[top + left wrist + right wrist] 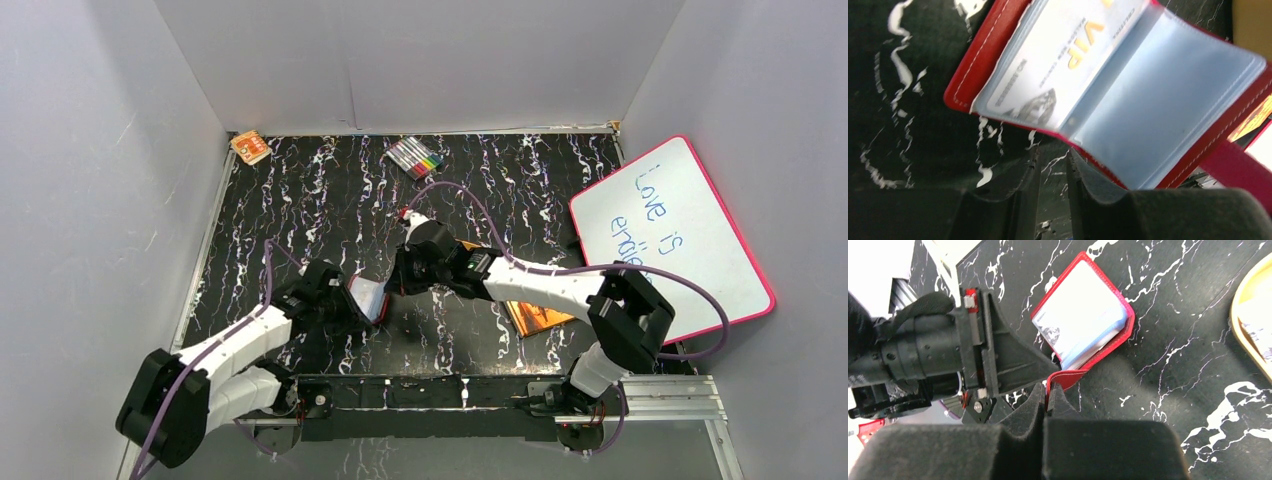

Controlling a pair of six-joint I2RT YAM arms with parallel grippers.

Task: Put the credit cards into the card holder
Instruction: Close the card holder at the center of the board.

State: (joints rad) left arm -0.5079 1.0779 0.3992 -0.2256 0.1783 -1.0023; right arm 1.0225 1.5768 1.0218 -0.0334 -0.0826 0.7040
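The card holder's sleeves are fanned open, so my right gripper will fold the cover closed by the snap tab (1068, 375) before my left gripper pinches the tab.
The card holder (1125, 330), a red wallet, lies open on the black marbled table, its pale-blue sleeves (1158, 95) fanned upward. A pale credit card (1048, 65) printed "VIP" sits inside one sleeve. My right gripper (1048, 390) is shut on the wallet's red snap tab (1068, 377) and holds that flap up. My left gripper (1053, 167) is at the wallet's near edge; its jaws stand a narrow gap apart with only table showing between them. From above, the left gripper (352, 305) and right gripper (395, 285) flank the wallet (368, 298).
An orange-brown book (535, 315) lies under the right arm. A pink-framed whiteboard (670, 240) leans at the right, coloured markers (415, 157) lie at the back, and a small orange pack (250, 147) sits back left. An orange tray rim (1248, 325) shows in the right wrist view.
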